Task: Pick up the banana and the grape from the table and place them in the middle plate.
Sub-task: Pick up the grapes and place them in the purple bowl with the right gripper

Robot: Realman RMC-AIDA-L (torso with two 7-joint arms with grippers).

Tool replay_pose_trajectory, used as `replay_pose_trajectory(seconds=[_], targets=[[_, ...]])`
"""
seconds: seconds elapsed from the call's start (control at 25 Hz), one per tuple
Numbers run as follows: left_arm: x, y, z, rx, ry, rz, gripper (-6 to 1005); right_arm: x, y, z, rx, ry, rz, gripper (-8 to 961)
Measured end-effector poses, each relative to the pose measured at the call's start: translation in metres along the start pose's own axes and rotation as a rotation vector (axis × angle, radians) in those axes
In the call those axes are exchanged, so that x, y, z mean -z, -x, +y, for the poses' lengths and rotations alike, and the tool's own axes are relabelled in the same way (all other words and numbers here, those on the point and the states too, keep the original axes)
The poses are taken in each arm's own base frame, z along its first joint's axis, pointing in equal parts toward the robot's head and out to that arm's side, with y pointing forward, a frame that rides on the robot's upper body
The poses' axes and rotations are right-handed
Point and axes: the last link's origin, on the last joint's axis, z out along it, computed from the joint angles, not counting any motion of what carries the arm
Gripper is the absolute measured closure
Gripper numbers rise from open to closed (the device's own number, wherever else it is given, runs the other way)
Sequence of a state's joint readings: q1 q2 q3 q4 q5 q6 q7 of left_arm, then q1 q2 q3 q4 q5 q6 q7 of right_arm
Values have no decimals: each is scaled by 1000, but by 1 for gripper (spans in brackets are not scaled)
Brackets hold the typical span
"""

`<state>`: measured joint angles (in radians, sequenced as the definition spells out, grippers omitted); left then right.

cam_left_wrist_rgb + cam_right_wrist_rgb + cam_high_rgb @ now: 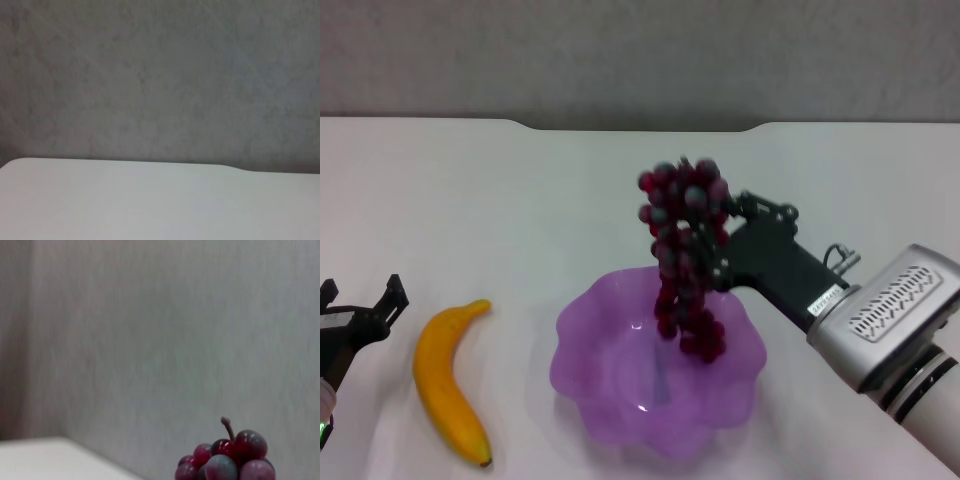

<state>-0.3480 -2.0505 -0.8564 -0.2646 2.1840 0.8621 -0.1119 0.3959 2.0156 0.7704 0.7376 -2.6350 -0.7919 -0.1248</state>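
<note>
The robot's right gripper needs to release the grape bunch inside the purple plate (683, 340), on the side away from the banana.
My right gripper (705, 258) is shut on the dark red-purple grape bunch (684, 256) and holds it hanging over the purple scalloped plate (590, 350), its lower end near the plate's inside. The bunch's top and stem show in the right wrist view (227, 460). The yellow banana (448, 380) lies on the white table (520, 200) left of the plate. My left gripper (360, 310) is open at the far left edge, beside the banana and apart from it.
A grey wall (640, 55) stands behind the table's far edge. The left wrist view shows only the tabletop (150, 200) and the wall.
</note>
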Motion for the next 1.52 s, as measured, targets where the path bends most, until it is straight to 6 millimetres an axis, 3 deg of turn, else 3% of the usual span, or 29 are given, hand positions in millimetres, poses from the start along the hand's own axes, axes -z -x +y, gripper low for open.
replay_pose_trajectory(seconds=[0.16,0.8,1.32,1.52], targets=[[-1,-1,1,1,3,2,116,-4,-20,-3,-35,12,153,656],[-3,-3,4,0,15,8,116,-6,-57,12,-105,78,497,656],[-2,-3,4,0,13,8,117,-5,-48,14,-129,76,423,651],[-1,-1,2,1,7,4,117,1,-45,17,-109,79,368,461]])
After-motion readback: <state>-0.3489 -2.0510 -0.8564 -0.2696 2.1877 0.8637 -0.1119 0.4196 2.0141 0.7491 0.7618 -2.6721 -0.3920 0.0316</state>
